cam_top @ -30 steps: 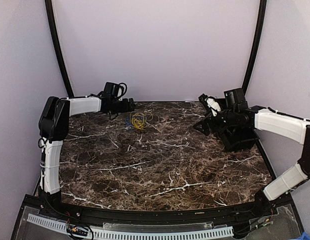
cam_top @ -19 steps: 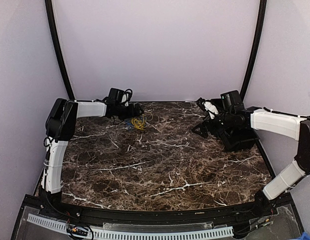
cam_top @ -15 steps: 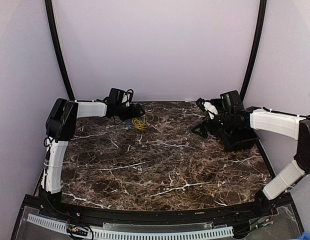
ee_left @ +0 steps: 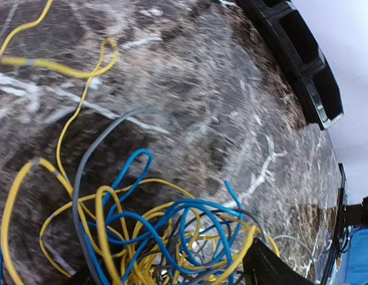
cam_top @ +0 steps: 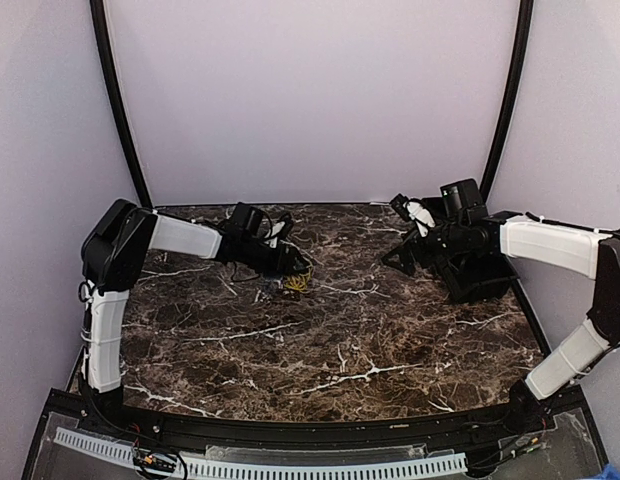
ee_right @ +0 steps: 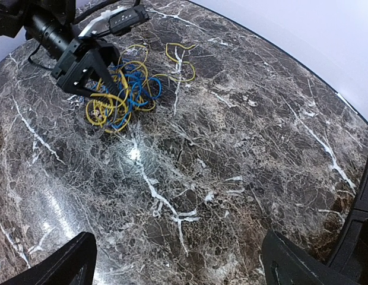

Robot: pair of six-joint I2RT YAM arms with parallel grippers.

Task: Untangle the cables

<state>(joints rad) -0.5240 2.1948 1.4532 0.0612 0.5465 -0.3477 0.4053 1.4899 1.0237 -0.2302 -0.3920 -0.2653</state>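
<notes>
The loose yellow loop [cam_top: 308, 266] [ee_right: 192, 70] is on the far side of the tangled cables. My right gripper should go there next and close on it.
The cables are a tangled bundle [cam_top: 295, 283] of yellow and blue wires with a thin grey one, lying on the marble table left of centre. The bundle fills the left wrist view [ee_left: 172, 225] and shows at the top left of the right wrist view [ee_right: 121, 95]. My left gripper [cam_top: 287, 265] is low over the bundle, its jaws apart and astride it [ee_right: 95, 74]. A loose yellow loop [ee_right: 181, 59] trails off the bundle's far side. My right gripper [cam_top: 392, 235] hovers open and empty at the back right, well apart from the cables.
The dark marble table [cam_top: 340, 330] is walled by pale panels at the back and sides. A black slotted part [ee_left: 300, 56] lies beyond the bundle in the left wrist view. A black bin sits at the back right, below the right arm's wrist.
My left gripper has swung from the back left corner toward the table's middle and nearer. The cable bundle has shifted the same way with it. The right arm has barely moved.
</notes>
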